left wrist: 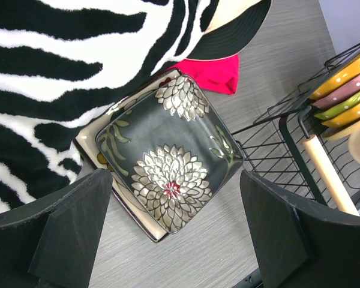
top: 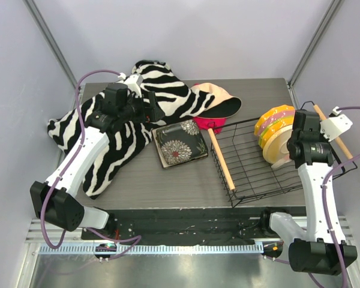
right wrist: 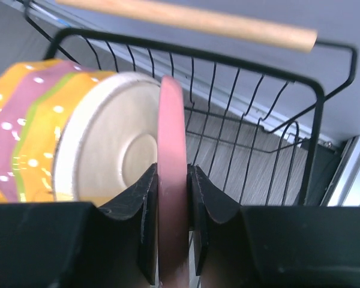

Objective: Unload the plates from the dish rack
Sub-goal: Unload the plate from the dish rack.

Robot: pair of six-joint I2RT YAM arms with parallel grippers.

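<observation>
My left gripper grips the round pink plate next at its free rim (top: 275, 165) (left wrist: 351, 144), on the side that is across from my right gripper.
The dish rack (top: 252, 174), black wire with wooden rod handles (right wrist: 186, 21), stands at the right of the table. Several plates (top: 275, 129) stand on edge inside it: orange dotted (right wrist: 42, 120), pink and green ones. My right gripper (right wrist: 171, 174) is shut on the rim of a round pink plate (right wrist: 171, 120), the nearest of the row, and both pads press its two faces. A dark square plate with big flowers (left wrist: 168, 156) lies on a cream square plate (left wrist: 132, 213) on the table left of the rack. My left gripper (left wrist: 175, 198) hangs open above them, holding nothing.
A zebra-striped cloth (top: 114, 132) covers the back left of the table under the left arm. A peach floppy hat (top: 219, 99) and a red item (top: 209, 124) lie behind the square plates. The rack's left handle (top: 221, 159) runs close to them.
</observation>
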